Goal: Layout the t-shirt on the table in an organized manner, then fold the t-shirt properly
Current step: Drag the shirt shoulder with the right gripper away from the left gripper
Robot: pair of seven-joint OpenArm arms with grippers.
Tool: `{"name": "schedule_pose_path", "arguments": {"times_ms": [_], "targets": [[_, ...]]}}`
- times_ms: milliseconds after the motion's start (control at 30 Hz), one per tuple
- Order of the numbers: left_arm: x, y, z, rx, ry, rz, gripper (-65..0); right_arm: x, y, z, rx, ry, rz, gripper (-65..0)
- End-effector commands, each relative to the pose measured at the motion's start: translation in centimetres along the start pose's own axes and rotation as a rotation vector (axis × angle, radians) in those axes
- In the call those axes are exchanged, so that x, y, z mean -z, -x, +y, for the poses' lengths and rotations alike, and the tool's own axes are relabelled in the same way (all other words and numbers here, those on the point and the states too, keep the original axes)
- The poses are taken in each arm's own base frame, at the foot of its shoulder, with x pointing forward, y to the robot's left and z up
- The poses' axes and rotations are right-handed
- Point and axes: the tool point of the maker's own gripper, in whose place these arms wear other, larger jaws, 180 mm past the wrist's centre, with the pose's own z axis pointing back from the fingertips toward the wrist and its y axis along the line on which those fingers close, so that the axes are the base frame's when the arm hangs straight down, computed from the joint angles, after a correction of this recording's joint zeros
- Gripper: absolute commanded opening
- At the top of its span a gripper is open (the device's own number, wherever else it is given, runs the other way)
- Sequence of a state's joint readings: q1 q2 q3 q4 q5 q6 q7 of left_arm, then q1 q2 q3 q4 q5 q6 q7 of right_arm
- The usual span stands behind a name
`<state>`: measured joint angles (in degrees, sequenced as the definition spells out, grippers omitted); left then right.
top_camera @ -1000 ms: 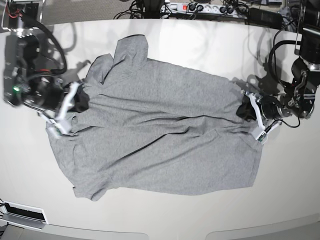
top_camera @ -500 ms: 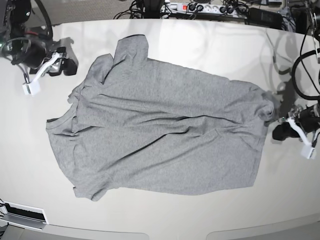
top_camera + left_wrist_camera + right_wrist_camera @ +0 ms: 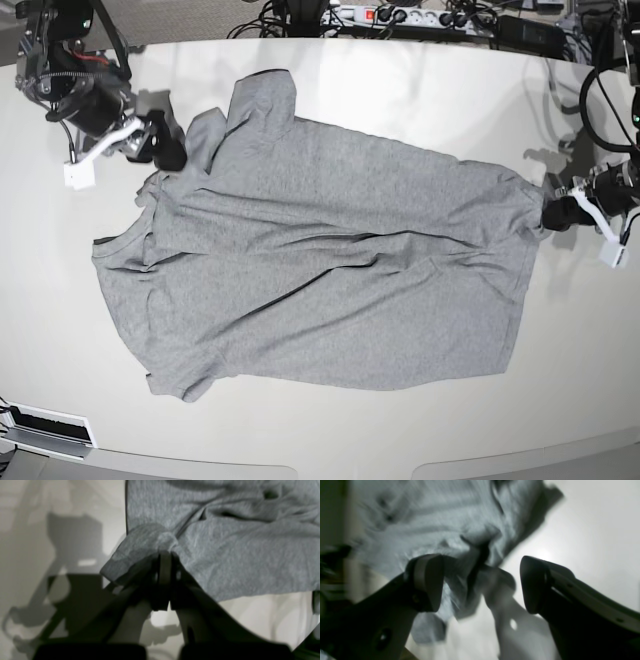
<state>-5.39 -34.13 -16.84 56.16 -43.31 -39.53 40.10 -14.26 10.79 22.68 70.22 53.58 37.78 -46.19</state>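
Note:
Next, my right gripper should close on the shoulder of the t-shirt and drag it away from my left gripper. The t-shirt lies spread across the table [image 3: 532,147], but folds still run across its middle.
The heather-grey t-shirt [image 3: 330,270] lies spread across the off-white table [image 3: 420,90], with long creases through its middle and no lettering showing. In the base view my right gripper [image 3: 165,143] stands open beside the upper-left sleeve. The right wrist view shows blurred sleeve cloth [image 3: 420,517] bunched between the spread fingers [image 3: 427,582] of that gripper [image 3: 480,582]. My left gripper [image 3: 552,211] is at the shirt's right corner. Seen from the left wrist, this gripper [image 3: 165,555] is shut on a raised fold of the shirt's edge [image 3: 140,545].
A power strip and tangled cables [image 3: 400,18] line the table's far edge. A white and black device [image 3: 45,430] sits past the front left corner. Bare tabletop [image 3: 62,517] surrounds the shirt, and the table's front edge curves.
Half a second ago both grippers were away from the shirt. The right one has come back to the sleeve, open. The left one has returned to the right corner and holds it.

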Motion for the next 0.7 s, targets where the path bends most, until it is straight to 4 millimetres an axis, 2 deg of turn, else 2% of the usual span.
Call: {"name": "schedule_pose_path", "arguments": {"times_ms": [0, 133, 233, 367, 467, 600, 667], "targets": [[-0.9, -2.5, 0.4, 0.025, -0.003, -0.065, -65.0, 0.1, 1.2, -0.6, 0.021, 0.002, 0.056, -15.8], [-0.9, -2.4, 0.4, 0.025, -0.003, -0.064, -65.0, 1.0, 2.4, 1.3, 0.142, -0.144, 0.128, -15.8], [-0.9, -2.5, 0.4, 0.025, -0.003, -0.066, -65.0, 0.9, 1.8, 3.0, 0.18, -0.233, 0.128, -15.8], [-0.9, -2.5, 0.4, 0.024, -0.003, -0.065, -65.0, 0.9, 1.5, 3.4, 0.188, -0.256, 0.122, -15.9], [-0.9, -2.6, 0.4, 0.022, -0.001, -0.07, -65.0, 0.8, 2.2, 3.8, 0.186, -0.271, 0.161, -15.9], [-0.9, -2.7, 0.3, 0.016, 0.004, -0.077, -65.0, 0.4, 3.1, 6.5, 0.21, -0.4, 0.226, -16.0], [-0.9, -2.7, 0.3, 0.016, 0.004, -0.08, -65.0, 0.5, 3.6, 7.1, 0.206, -0.422, 0.251, -16.7]]}}
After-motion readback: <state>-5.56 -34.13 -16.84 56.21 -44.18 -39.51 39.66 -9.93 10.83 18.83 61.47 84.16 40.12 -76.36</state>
